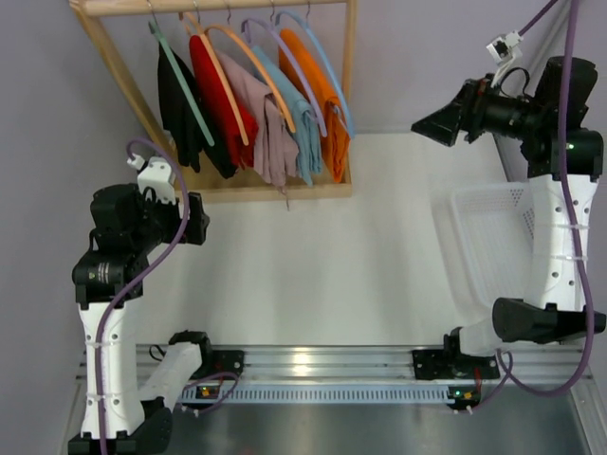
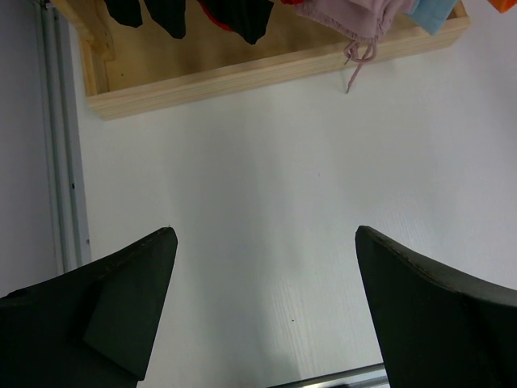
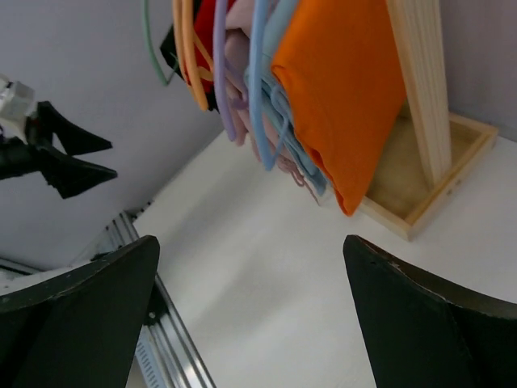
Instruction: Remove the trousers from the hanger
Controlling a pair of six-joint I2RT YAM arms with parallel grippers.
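My right gripper should close on the near arm of the light-blue hanger [image 1: 339,87] [image 3: 255,93], just above that arm's low end, next to the orange trousers.
The orange trousers [image 1: 322,100] hang folded over the light-blue hanger [image 1: 327,66] at the right end of the wooden rack [image 1: 275,191]. They also show in the right wrist view [image 3: 343,97], with the light-blue hanger [image 3: 258,73] beside them. My right gripper [image 1: 425,125] is open and empty, raised to the right of the rack and pointing toward the trousers, clear of them. My left gripper [image 1: 194,226] is open and empty, over the table in front of the rack's base, near its left end.
Black, red, pink and light-blue garments [image 1: 242,114] hang on other hangers on the same rack. A white mesh basket [image 1: 493,242] stands on the table at the right. A metal rail [image 1: 322,360] runs along the near edge.
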